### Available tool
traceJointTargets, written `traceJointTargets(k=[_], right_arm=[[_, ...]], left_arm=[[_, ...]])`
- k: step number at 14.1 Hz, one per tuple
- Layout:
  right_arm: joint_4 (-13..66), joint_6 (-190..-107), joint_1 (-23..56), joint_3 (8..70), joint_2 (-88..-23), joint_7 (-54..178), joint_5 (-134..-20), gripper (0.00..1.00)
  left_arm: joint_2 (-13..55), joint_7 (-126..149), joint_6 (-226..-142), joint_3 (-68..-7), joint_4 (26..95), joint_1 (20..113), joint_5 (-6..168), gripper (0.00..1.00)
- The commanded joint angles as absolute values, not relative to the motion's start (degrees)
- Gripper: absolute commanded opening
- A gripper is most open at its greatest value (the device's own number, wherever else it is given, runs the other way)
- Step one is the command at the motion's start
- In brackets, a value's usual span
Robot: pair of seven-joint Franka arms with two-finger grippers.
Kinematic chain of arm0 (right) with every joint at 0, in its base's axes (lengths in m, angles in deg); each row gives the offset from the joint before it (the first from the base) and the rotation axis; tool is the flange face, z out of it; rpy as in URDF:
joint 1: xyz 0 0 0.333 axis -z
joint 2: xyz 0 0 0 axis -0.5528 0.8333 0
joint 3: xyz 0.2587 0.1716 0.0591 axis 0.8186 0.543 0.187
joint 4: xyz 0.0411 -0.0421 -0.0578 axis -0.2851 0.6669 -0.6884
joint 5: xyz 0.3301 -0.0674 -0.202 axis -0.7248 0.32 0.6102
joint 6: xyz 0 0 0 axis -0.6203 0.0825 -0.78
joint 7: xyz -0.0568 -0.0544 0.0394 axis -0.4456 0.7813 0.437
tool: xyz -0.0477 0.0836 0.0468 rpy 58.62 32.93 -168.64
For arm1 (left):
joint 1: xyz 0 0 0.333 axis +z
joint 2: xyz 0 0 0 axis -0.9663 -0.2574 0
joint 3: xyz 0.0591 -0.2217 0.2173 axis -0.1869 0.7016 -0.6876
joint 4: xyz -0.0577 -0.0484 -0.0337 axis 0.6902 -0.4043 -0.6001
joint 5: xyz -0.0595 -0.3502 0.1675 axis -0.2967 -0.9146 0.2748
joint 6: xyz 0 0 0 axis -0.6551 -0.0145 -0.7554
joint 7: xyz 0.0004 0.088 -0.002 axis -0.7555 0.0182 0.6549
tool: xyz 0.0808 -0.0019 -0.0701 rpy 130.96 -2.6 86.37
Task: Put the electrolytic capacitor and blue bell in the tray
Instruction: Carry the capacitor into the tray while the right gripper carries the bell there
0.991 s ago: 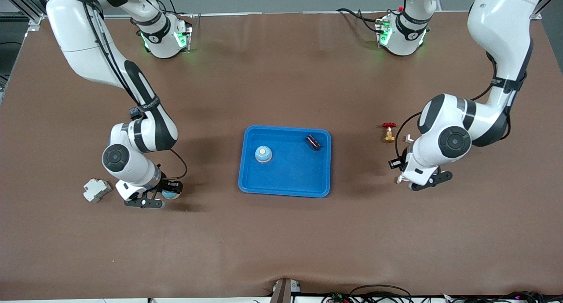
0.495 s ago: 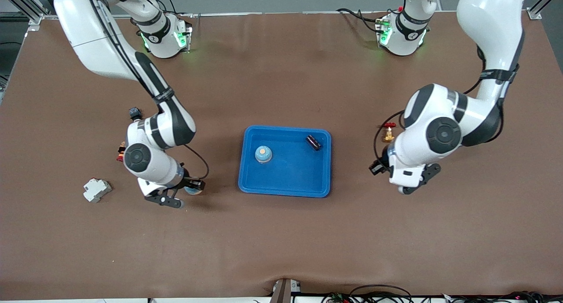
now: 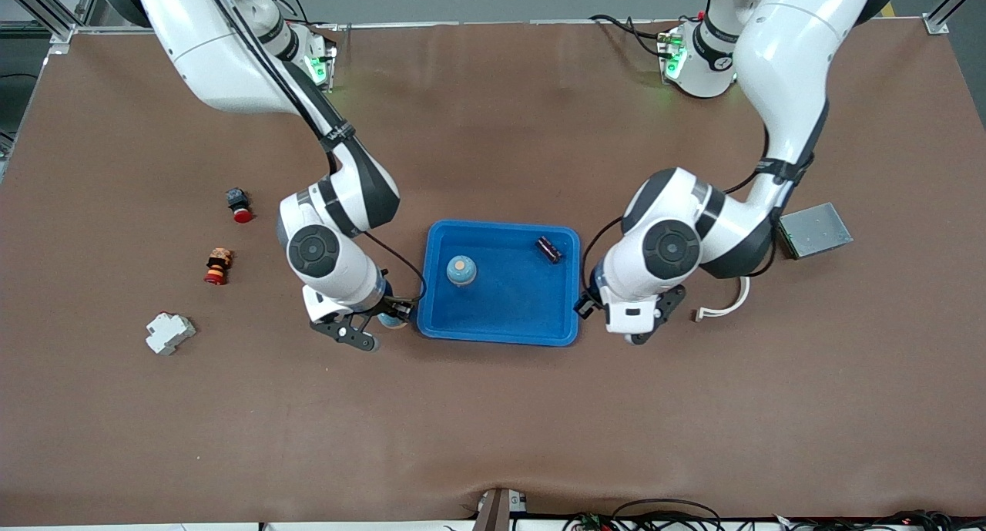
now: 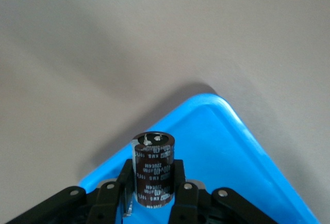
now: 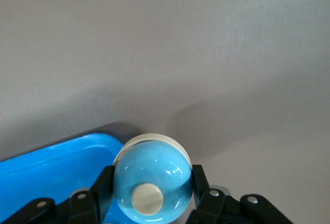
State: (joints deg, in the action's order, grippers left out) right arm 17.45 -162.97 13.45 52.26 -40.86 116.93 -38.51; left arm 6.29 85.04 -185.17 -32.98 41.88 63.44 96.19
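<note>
My left gripper will let go of the dark electrolytic capacitor inside the blue tray's far corner [image 3: 543, 318] [image 4: 209, 182] toward the white clip.
The blue tray [image 3: 508, 307] lies mid-table with a blue bell [image 3: 461, 270] and a black electrolytic capacitor [image 3: 548, 250] inside it. My right gripper [image 3: 387, 317] is shut on a second blue bell [image 5: 152, 182] and hangs at the tray's edge [image 5: 51, 167] toward the right arm's end. My left gripper [image 3: 587, 305] is shut on a second dark electrolytic capacitor [image 4: 153, 172], held upright over the tray's corner [image 4: 221, 141] toward the left arm's end. In the wrist views each gripper [image 4: 153, 185] [image 5: 152, 190] grips its thing from both sides.
Toward the right arm's end lie a red-capped button [image 3: 239, 206], a small red and orange part [image 3: 217, 265] and a white breaker [image 3: 169, 333]. Toward the left arm's end lie a grey metal box [image 3: 815, 230] and a white clip [image 3: 724, 307].
Both arms have swung inward to the tray, the right with the bell from beside the white breaker, the left from the table's left-arm end. The left arm now hides the red valve.
</note>
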Motion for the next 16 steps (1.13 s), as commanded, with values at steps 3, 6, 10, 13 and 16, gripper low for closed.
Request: traceJointTargets(k=[3,6,10,13,16], right_arm=[[16.6,-163.1,8.3,52.0,-39.2,125.3,-37.9,0.00],[16.4,-164.7,7.3,52.0,-38.0,128.0,-37.7,0.00],[13.5,-165.5,6.1,51.9,-35.7,130.2,-37.6,0.00],[11.6,-165.5,5.8,51.9,-34.3,130.8,-37.7,0.00],[9.4,-165.6,4.6,51.7,-32.4,133.1,-37.5,0.00]], left_arm=[[3.1,91.8,-191.7,-38.3,39.8,56.1,96.5,0.00],[1.7,93.0,-193.9,-39.6,39.8,54.1,96.5,0.00],[-0.2,95.0,-196.7,-39.7,39.9,52.7,96.5,0.00],[-1.2,95.7,-198.7,-39.7,40.0,52.5,96.6,0.00],[-2.2,95.7,-199.6,-40.4,40.1,52.2,97.0,0.00]])
